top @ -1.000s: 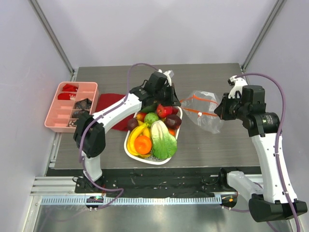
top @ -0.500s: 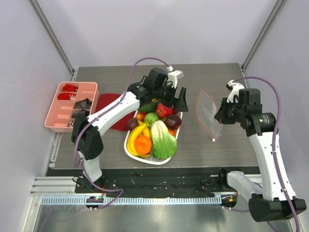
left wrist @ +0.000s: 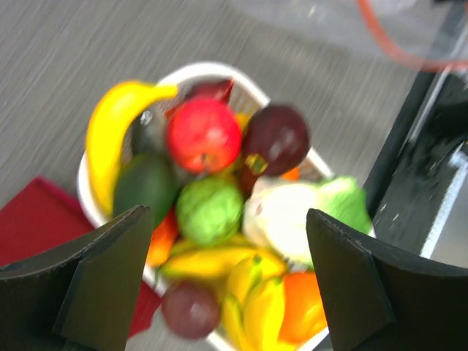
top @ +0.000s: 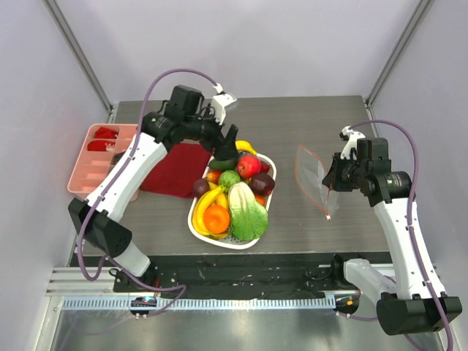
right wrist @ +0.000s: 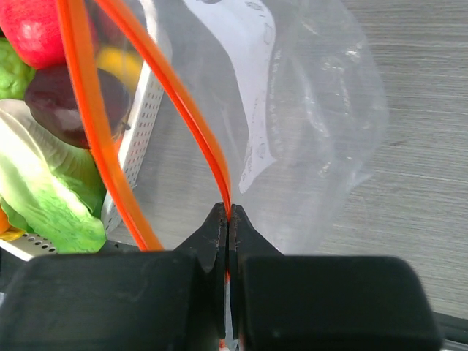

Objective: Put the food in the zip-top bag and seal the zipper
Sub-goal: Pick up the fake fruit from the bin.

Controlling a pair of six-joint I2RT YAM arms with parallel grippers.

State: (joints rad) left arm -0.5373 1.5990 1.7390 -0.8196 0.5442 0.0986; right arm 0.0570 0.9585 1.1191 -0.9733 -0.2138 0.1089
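Observation:
The orange (top: 216, 219) (left wrist: 301, 308) lies on the bananas beside the pale-green cabbage in the white basket, and my left gripper will close on the middle of it.
The food is piled in a white basket (top: 196, 228): a red apple (top: 248, 166), a pale-green cabbage (top: 246, 212), an orange (top: 216, 218), bananas (top: 206, 201) and a dark purple fruit (top: 262, 183). My left gripper (top: 227, 142) hangs open above the basket's far end with nothing in it; in the left wrist view the left gripper (left wrist: 228, 216) frames the apple (left wrist: 203, 135) and a banana (left wrist: 110, 131). The clear zip-top bag (top: 313, 179) hangs right of the basket, its mouth gaping. My right gripper (right wrist: 228, 216) is shut on the red-orange zipper (right wrist: 194, 124) at the bag's (right wrist: 314, 110) edge.
A pink compartment tray (top: 102, 159) sits at the table's left edge. A dark red cloth (top: 175, 170) lies between the tray and the basket. The basket's perforated wall (right wrist: 142, 139) shows through the bag in the right wrist view.
My left gripper has opened and swung back and to the left, away from the bag. The bag has come down a little and now hangs from the right gripper.

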